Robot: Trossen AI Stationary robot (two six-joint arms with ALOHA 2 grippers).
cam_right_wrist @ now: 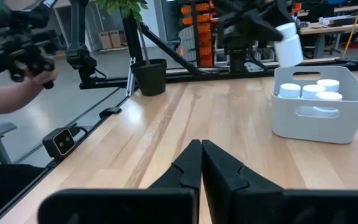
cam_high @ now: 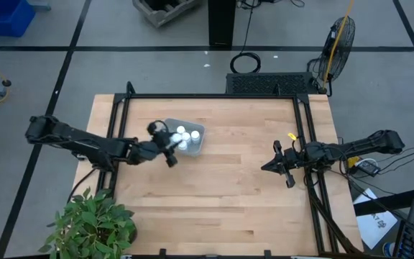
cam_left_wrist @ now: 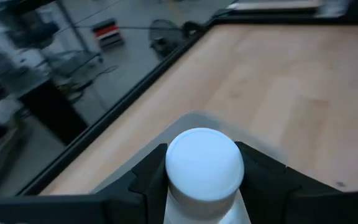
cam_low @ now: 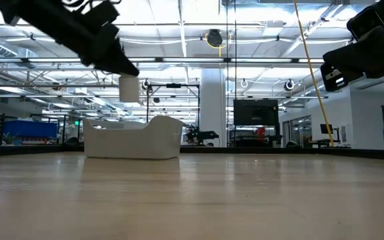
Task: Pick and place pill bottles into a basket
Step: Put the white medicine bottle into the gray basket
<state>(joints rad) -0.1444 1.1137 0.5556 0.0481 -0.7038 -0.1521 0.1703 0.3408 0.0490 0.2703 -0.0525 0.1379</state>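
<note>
Next, I release the white pill bottle from my left gripper in the arm-side end of the basket [cam_high: 172, 134], beside the standing bottles. The pill bottle is now held over the basket.
My left gripper [cam_high: 165, 146] is shut on a white pill bottle [cam_low: 129, 89], which it holds over the left part of the pale grey-blue basket [cam_low: 133, 139]. The basket [cam_high: 196, 146] stands on the table left of centre, and more white bottles [cam_right_wrist: 312, 91] stand upright in it. The held bottle also shows in the right wrist view [cam_right_wrist: 289, 45], above the basket [cam_right_wrist: 319, 118]. My right gripper [cam_right_wrist: 201, 163] is shut and empty above the table's right side [cam_high: 275, 165]. My left gripper pinches the bottle between its two fingers [cam_left_wrist: 146, 177], one on each side of the body just below the white cap [cam_left_wrist: 205, 163]. The fingers come slanting down from the table's left. The bottle hangs upright, lifted clear above the basket.
A potted plant [cam_high: 92, 224] stands at the table's near left corner. A black frame rail [cam_high: 214, 96] runs round the table's edges. A person's hand [cam_right_wrist: 33, 71] with a controller shows beyond the table in the right wrist view. Bare wood lies between the basket and my right gripper.
</note>
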